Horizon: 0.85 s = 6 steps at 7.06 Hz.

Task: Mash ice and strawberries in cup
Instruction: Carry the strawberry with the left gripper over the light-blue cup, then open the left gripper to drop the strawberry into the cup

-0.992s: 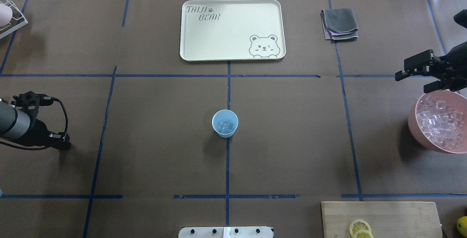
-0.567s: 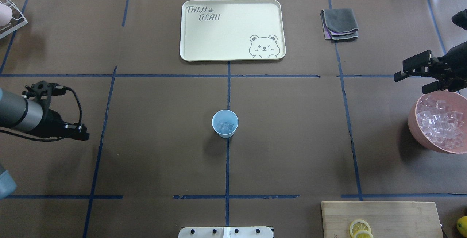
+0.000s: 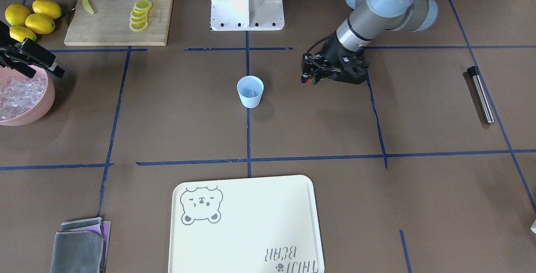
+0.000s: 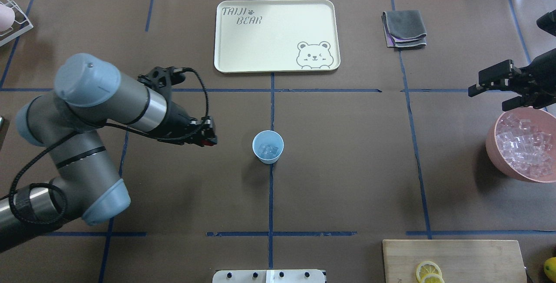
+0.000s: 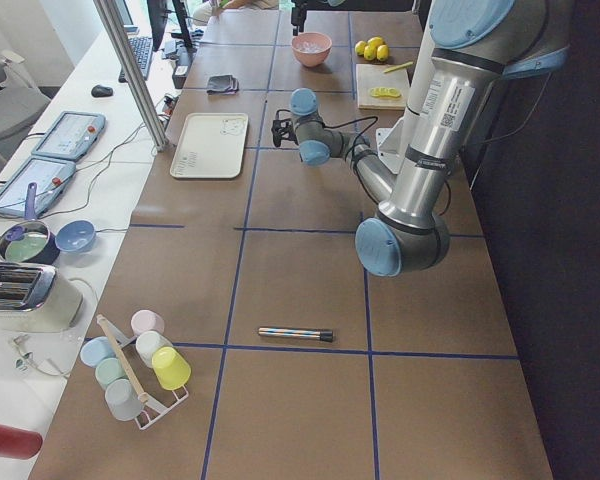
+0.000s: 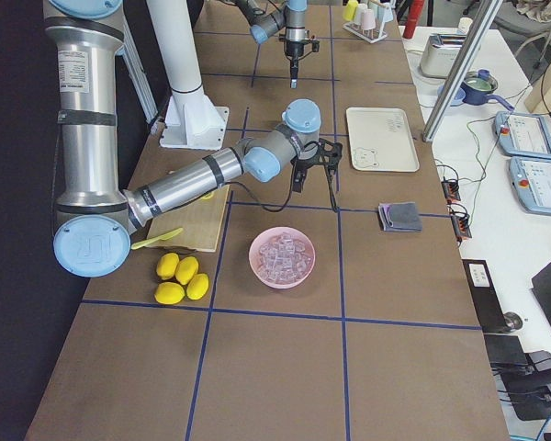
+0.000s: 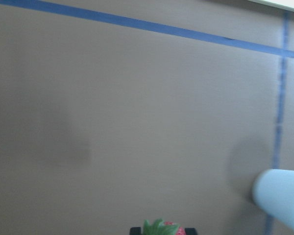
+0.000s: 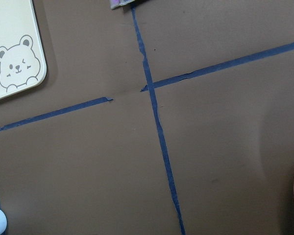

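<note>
The robot's left gripper should release the red strawberry on the ice cubes inside the pale-blue cup [image 3: 248, 92].
The pale-blue cup [image 4: 268, 136] stands at the table's middle with a few ice cubes [image 4: 268, 149] in its bottom; it also shows in the front view [image 3: 250, 91]. More ice [image 4: 523, 144] fills the pink bowl at the right edge. My left gripper [image 4: 209, 139] hangs a little to the left of the cup, shut on a red strawberry [image 3: 310, 82]. The berry's green top [image 7: 161, 228] shows at the bottom of the left wrist view, with the cup [image 7: 281, 198] at the lower right. My right gripper [image 4: 488, 99] is open and holds nothing, above the far rim of the bowl.
A cream bear tray [image 4: 243, 57] and a folded grey cloth [image 4: 404, 29] lie at the far side. A cutting board [image 3: 109, 30] with lemon slices, whole lemons [image 3: 29, 19] and the pink bowl [image 3: 39, 107] sit on the right arm's side. A metal rod [image 3: 480, 95] lies on the left arm's side.
My left arm has swung in from the left edge toward the cup, carrying the strawberry. The right gripper has barely shifted.
</note>
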### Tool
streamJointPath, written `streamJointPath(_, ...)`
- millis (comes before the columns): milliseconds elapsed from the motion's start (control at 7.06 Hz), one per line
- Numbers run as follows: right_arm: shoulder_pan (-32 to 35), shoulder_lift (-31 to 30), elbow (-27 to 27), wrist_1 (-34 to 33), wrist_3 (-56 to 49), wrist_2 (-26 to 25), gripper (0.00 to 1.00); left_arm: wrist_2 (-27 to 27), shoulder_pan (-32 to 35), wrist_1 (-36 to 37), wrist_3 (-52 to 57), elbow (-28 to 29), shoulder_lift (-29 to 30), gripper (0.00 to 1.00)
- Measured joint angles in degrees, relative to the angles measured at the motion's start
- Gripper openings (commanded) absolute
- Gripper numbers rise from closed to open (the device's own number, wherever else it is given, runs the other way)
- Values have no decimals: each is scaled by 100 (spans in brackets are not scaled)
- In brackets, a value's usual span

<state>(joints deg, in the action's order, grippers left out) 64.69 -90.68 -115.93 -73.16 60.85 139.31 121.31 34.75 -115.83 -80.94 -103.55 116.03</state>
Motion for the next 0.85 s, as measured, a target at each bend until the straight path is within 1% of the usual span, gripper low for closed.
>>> streamJointPath(142, 0, 13, 6, 0, -2, 0, 100, -44, -130, 102, -296, 65, 372, 0)
streamJointPath(425, 0, 37, 15, 1, -3, 0, 100, -509, -398, 134, -493, 341, 863, 5)
streamJointPath(567, 0, 40, 17, 2, -3, 0, 100, -663, -479, 130, -506, 445, 972, 8)
streamJointPath(850, 2, 42, 17, 3, 3, 6, 100, -751, -582, 123, -513, 532, 1042, 9)
